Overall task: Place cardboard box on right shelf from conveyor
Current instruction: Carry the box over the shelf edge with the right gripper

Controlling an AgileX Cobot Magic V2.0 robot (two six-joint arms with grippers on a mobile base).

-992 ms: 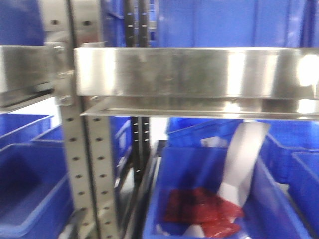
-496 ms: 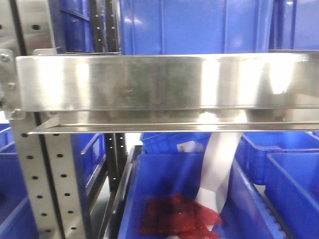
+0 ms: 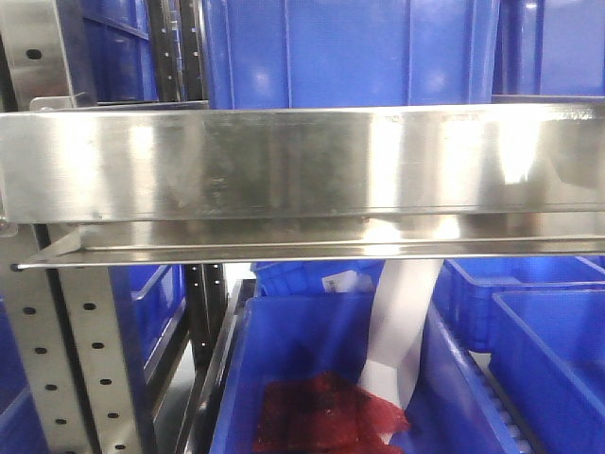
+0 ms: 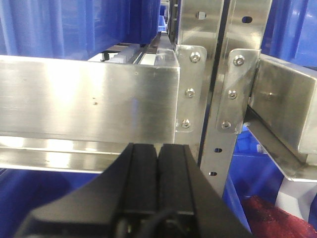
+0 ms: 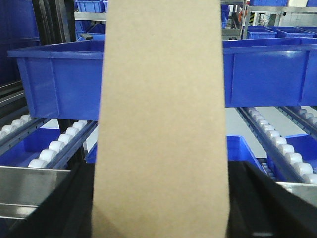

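I need to set the cardboard box down with my right gripper between the shelf's steel edge and the large blue bin (image 3: 394,84) (image 5: 185,139).
The cardboard box (image 5: 161,99), plain tan and upright, fills the middle of the right wrist view. My right gripper (image 5: 161,203) is shut on it, with a black finger against each side. Behind the box, blue bins stand on roller tracks above a steel lip (image 5: 29,191). The right shelf (image 3: 302,161), shiny stainless steel with a tall front lip, spans the front view. My left gripper (image 4: 158,146) is shut and holds nothing. It hangs just in front of a steel shelf lip (image 4: 89,99), beside the perforated upright (image 4: 223,74). The conveyor is out of view.
Large blue bins (image 3: 350,47) stand on the shelf behind the lip. Below it, a blue bin (image 3: 321,359) holds red material (image 3: 321,421) and a white strip (image 3: 402,326). A perforated steel upright (image 3: 85,359) stands at the left. White roller tracks (image 5: 54,144) run under the bins.
The front view has swung right and moved closer: the upright slid toward the left edge and the shelf lip now spans the whole width.
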